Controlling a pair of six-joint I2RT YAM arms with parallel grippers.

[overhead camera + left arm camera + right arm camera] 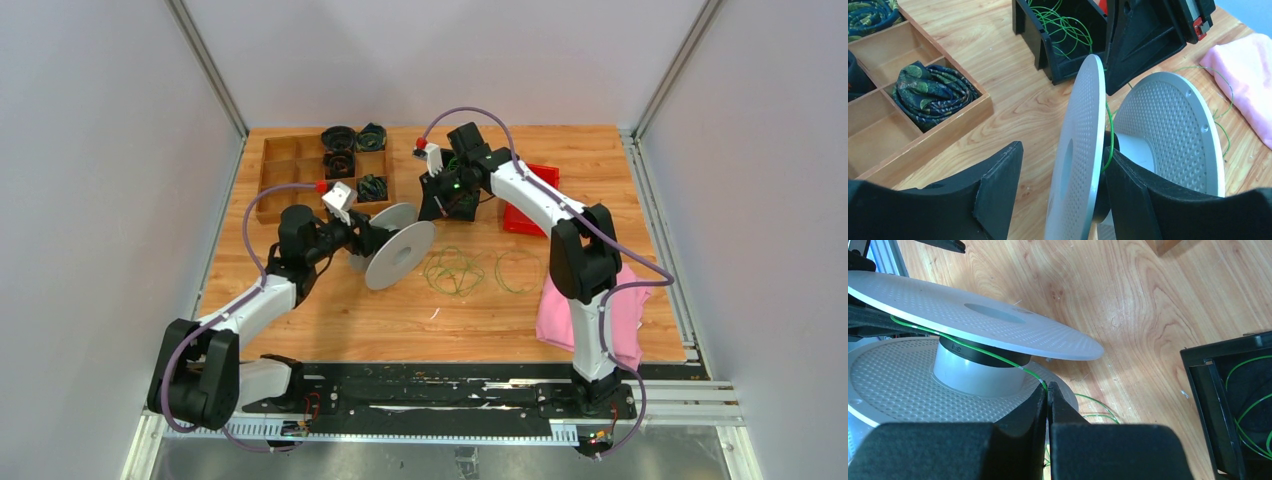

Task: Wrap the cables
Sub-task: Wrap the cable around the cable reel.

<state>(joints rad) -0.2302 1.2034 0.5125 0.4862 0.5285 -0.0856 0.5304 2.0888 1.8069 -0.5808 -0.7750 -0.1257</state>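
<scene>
The grey spool is standing low over the wood, so I will lift the spool with my left gripper before my right gripper takes the green cable (1100, 403) from below.
A grey spool (400, 252) stands tilted on edge at the table's middle. My left gripper (352, 236) is open, its jaws either side of the spool's near flange (1083, 145). The right finger (1143, 200) sits between the flanges against the hub; the left finger (995, 192) stands apart from the flange. My right gripper (1047, 390) is shut on a thin green cable (993, 356) that runs from its tips round the spool's hub (975, 377). In the top view the right gripper (437, 208) is just right of the spool. Loose green cable loops (455, 270) lie on the wood.
A black bin (1063, 55) holding more green wire stands behind the spool, to its right in the right wrist view (1233, 400). A wooden compartment box (285, 165) with dark cord bundles (930, 95) is at back left. A red tray (535, 190) and a pink cloth (615, 310) lie at right.
</scene>
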